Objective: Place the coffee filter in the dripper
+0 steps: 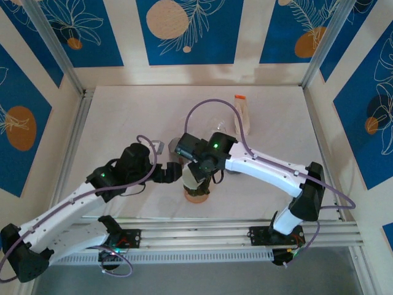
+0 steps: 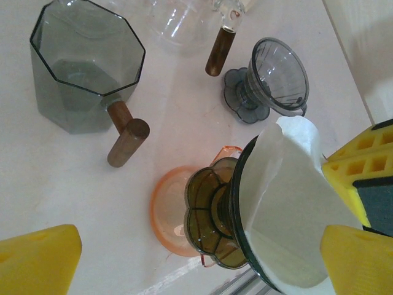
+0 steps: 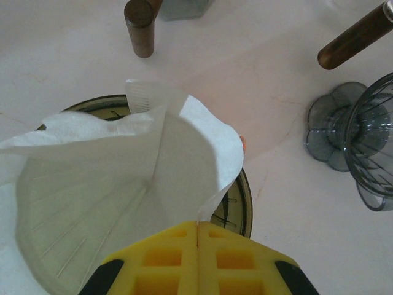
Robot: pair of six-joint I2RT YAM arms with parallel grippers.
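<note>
The filter's side folds in, away from the dripper's rim, so the robot's right gripper should open, pinch the filter's near edge [image 3: 207,210] and spread it toward the dripper's rim.
A white paper coffee filter [image 3: 123,184] sits opened inside the olive glass dripper [image 2: 212,215], which stands on an orange glass vessel [image 2: 163,209] near the table's front edge. My right gripper [image 3: 198,224] is shut on the filter's near edge, just above the dripper's rim [image 3: 241,200]. My left gripper [image 2: 196,252] is open, its yellow fingers [image 2: 37,261] spread wide either side of the dripper without pinching it. In the top view both grippers, left [image 1: 174,174] and right [image 1: 201,167], meet over the dripper [image 1: 196,189]. The filter [image 2: 295,209] rises above the rim.
A grey octagonal mug [image 2: 80,74] with a wooden handle stands to the back left. A second, grey dripper [image 2: 276,77] stands upright behind. A clear glass server [image 2: 178,24] and an orange-capped bottle [image 1: 242,114] stand farther back.
</note>
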